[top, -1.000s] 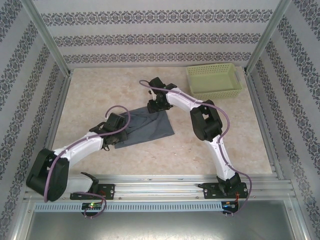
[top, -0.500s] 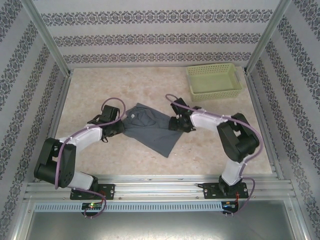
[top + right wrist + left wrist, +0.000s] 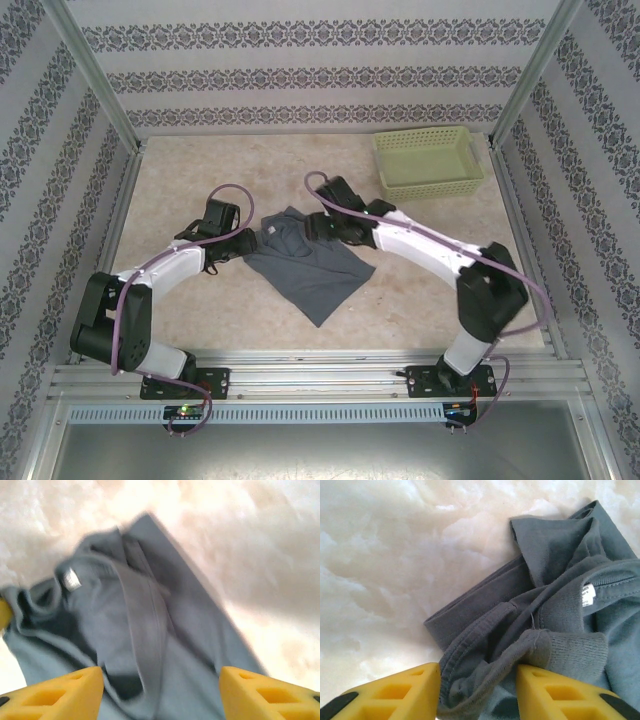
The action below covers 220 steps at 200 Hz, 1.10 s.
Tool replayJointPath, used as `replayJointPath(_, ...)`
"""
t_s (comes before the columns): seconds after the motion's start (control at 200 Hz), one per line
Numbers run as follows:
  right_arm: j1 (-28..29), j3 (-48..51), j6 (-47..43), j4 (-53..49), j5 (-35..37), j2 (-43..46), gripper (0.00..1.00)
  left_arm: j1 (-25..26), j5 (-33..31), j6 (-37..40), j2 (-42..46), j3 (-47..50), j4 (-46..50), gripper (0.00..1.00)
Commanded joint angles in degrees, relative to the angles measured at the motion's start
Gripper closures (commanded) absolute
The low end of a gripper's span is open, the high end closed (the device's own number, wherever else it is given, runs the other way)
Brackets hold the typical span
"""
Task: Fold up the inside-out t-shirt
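The shoulder edge of the t-shirt is bunched up at my left gripper, so I need to grip that edge and the collar's far side (image 3: 124,574) with my grippers and spread them out before folding.
The inside-out t-shirt (image 3: 310,268) lies crumpled in the middle of the table, slate blue-grey, with one corner pointing toward the arms. At the shirt's left edge sits my left gripper (image 3: 248,243). In the left wrist view that gripper (image 3: 477,674) is open, and a bunched hem of the t-shirt (image 3: 560,555) lies loosely between its yellow fingers (image 3: 415,687). A white label (image 3: 588,594) shows near the collar. My right gripper (image 3: 318,227) hovers over the shirt's upper part. In the right wrist view it (image 3: 161,675) is partly open above the blurred t-shirt (image 3: 150,620), holding nothing.
A light green basket (image 3: 428,160) stands at the back right of the table. Metal frame posts and patterned walls close in the table on three sides. Bare marbled tabletop (image 3: 200,170) lies left of and behind the shirt.
My left gripper has opened on the shirt's left edge. The right gripper has swung from the shirt's right side up and left over its collar area, opening wider. The shirt has shifted.
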<state>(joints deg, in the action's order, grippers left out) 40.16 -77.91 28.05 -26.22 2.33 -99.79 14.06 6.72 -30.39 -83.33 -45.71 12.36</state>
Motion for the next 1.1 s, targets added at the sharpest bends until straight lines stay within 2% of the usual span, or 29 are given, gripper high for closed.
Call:
replayJointPath(0.0, -0.9, -7.3, -9.0, -3.2, -3.6, -8.6, 0.38, -0.7, 2.6, -0.8, 0.3, 0.9, -1.9, 0.55)
replayJointPath(0.1, -1.0, -14.4, -10.9, -6.6, -3.8, -15.1, 0.38, -0.7, 3.6, -1.3, -1.8, 0.4, -3.1, 0.54)
replayJointPath(0.24, -0.6, -18.1, -12.2, -8.4, -1.2, -19.4, 0.43, -0.9, 3.9, -1.6, -4.2, -0.6, -4.4, 0.57)
replayJointPath(0.41, -0.9, -20.8, -13.6, -8.8, -1.3, -22.4, 0.62, -1.2, 5.3, -1.9, -6.3, -1.9, -6.5, 0.75)
replayJointPath(0.535, -0.8, -23.8, -14.5, -10.1, 0.3, -24.0, 0.87, -1.3, 6.5, -2.1, -6.6, -2.6, -8.1, 0.86)
replayJointPath(0.629, -1.1, -25.6, -14.9, -10.9, 1.7, -24.1, 1.0, -1.4, 7.3, -2.1, -6.7, -3.2, -9.2, 0.91)
replayJointPath(0.844, -1.8, -25.5, -14.8, -11.2, 1.6, -21.0, 1.0, -1.3, 7.7, -2.3, -5.9, -3.8, -10.7, 0.98)
replayJointPath(0.859, -1.8, -25.2, -14.8, -11.1, 1.2, -20.7, 0.97, -1.3, 7.6, -2.5, -5.8, -3.8, -10.6, 0.98)
replayJointPath(0.914, -1.3, -23.9, -14.3, -10.6, -0.1, -19.5, 0.74, -1.4, 7.0, -2.5, -5.5, -3.6, -10.4, 0.99)
replayJointPath(0.959, -0.8, -22.8, -13.6, -10.1, -1.1, -19.0, 0.63, -1.4, 6.6, -2.4, -5.6, -3.4, -10.5, 0.99)
replayJointPath(1.024, -0.1, -22.1, -12.6, -10.1, -1.9, -19.4, 0.55, -1.5, 6.4, -2.4, -5.9, -3.2, -10.6, 1.0)
replayJointPath(1.094, 0.4, -21.9, -12.0, -10.2, -1.6, -20.6, 0.53, -1.8, 6.8, -2.7, -6.1, -2.9, -11.1, 1.0)
